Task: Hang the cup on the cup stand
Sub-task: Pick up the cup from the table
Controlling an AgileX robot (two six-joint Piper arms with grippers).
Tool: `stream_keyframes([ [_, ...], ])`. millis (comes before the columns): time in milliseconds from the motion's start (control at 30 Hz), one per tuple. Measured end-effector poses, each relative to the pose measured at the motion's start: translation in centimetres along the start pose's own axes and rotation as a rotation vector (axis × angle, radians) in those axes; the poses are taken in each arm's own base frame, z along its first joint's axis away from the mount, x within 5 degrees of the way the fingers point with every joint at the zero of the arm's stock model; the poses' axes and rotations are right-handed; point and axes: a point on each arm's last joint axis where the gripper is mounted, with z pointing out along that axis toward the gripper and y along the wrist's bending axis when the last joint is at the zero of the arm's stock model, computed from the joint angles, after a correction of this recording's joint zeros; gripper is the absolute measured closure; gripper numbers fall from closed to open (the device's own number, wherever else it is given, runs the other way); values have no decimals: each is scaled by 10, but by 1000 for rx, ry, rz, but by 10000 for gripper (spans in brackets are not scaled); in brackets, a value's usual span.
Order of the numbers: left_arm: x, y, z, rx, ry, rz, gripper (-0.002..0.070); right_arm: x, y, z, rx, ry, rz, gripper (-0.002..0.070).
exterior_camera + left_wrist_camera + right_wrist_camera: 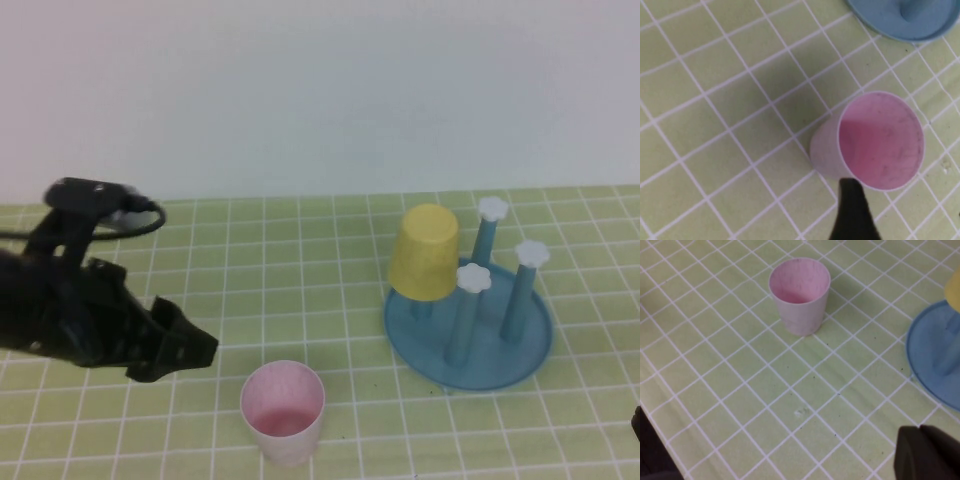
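Next, my left gripper grips the pale pink cup's rim [254, 374] [845, 166] at the back, on the side away from the blue cup stand.
The pale pink cup [283, 410] stands upright, mouth up, on the green checked cloth near the table's front edge. The blue cup stand [520, 350] is to its right, with white-knobbed pegs [474, 279]. My left gripper [195, 350] hovers just left of the cup, open and holding nothing. In the left wrist view one dark finger [852, 210] ends beside the cup [875, 145] rim; the other finger is out of frame. My right gripper [919, 430] is shut and empty at the front right, away from the cup [800, 295].
A yellow cup [424, 252] hangs upside down on the stand's left peg. The stand's base shows in the left wrist view [880, 22] and the right wrist view [935, 355]. A white wall rises behind the table. The table's edge [650, 435] is close to the right arm.
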Motion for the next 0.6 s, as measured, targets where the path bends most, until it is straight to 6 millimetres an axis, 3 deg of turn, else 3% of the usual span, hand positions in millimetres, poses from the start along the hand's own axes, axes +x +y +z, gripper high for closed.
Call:
stream_keyframes([
  [200,-23,12,29,36,118,38,252,-2,1,0,-18,-16,19,678],
  [600,-42,-6,94,-107,384,221,252,-3,3,1,-36,-34,23,678],
])
